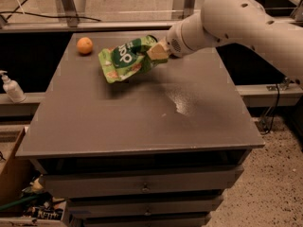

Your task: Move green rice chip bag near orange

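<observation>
Next, I leave the green rice chip bag resting on the table [94,62] just in front of the orange when my gripper lets go.
The green rice chip bag [125,59] hangs tilted just above the dark table [142,117], in the back middle. My gripper [156,51] is shut on the bag's right edge, with the white arm reaching in from the right. The orange [84,45] sits on the table at the back left, a short way left of the bag and apart from it. The red apple is hidden behind my arm.
A white pump bottle [11,86] stands on a ledge left of the table. A cardboard box with clutter [19,193] sits on the floor at the lower left. Drawers [142,188] run below the tabletop. A metal frame stands behind the table.
</observation>
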{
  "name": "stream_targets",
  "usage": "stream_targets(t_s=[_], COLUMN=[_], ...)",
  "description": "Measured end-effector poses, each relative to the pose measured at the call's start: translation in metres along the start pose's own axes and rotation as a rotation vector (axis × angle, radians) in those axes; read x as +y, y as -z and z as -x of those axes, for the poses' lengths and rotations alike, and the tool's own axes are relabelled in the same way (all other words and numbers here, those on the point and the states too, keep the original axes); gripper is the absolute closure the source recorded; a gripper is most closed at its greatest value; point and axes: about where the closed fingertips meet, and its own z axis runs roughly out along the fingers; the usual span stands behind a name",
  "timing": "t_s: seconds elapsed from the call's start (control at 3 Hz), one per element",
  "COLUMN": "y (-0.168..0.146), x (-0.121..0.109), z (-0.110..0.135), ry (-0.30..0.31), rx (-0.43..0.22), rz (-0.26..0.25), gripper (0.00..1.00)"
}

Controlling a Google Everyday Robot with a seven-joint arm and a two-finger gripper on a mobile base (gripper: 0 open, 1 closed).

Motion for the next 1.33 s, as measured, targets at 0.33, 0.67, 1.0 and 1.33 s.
stream_targets(t_s=[0.33, 0.67, 1.0, 1.33], y=[-0.021, -0.048, -0.075, -0.096], x=[0.003, 0.016, 0.033, 0.048], z=[0.01, 0.018, 0.027, 0.033], ry=[0.005, 0.016, 0.032, 0.047], rx=[0.003, 0.013, 0.023, 0.028], rz=[-0.011, -0.001, 0.021, 0.044], gripper=[1.0, 1.0, 1.0, 1.0])
